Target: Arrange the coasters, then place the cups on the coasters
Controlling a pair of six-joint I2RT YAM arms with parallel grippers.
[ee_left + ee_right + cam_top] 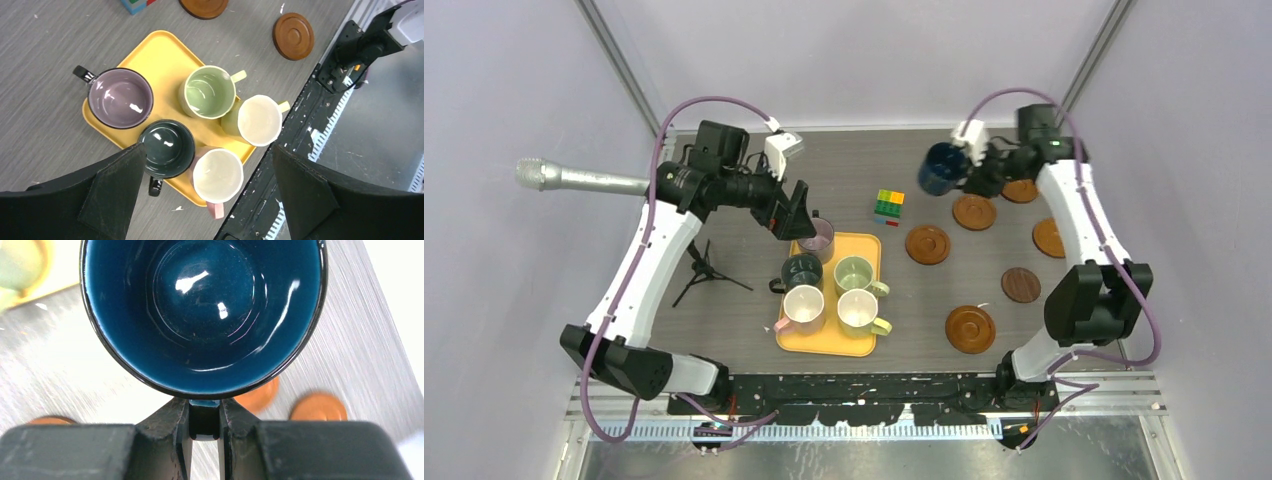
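Observation:
I need to set the navy blue cup on the back brown coaster [1022,182], nearest the back wall, with my right gripper. The cup is still held over the table's back.
Held in the air over the back of the table, the navy blue cup [942,168] [200,310] has my right gripper [970,172] [204,415] shut on its handle. Several brown coasters lie on the right side, among them a back one [1020,190], a middle one [927,244] and a near one [970,328]. My left gripper [799,215] [208,150] hangs open above the yellow tray [864,245] [160,55]. On the tray stand the mauve [121,97], dark green [166,148], light green [208,92], pale yellow [259,120] and pink-cream [218,175] cups.
A multicoloured cube [888,207] sits behind the tray. A microphone [574,178] juts in from the left, above a small black tripod [704,270]. The arm bases and a black rail [874,385] line the near edge.

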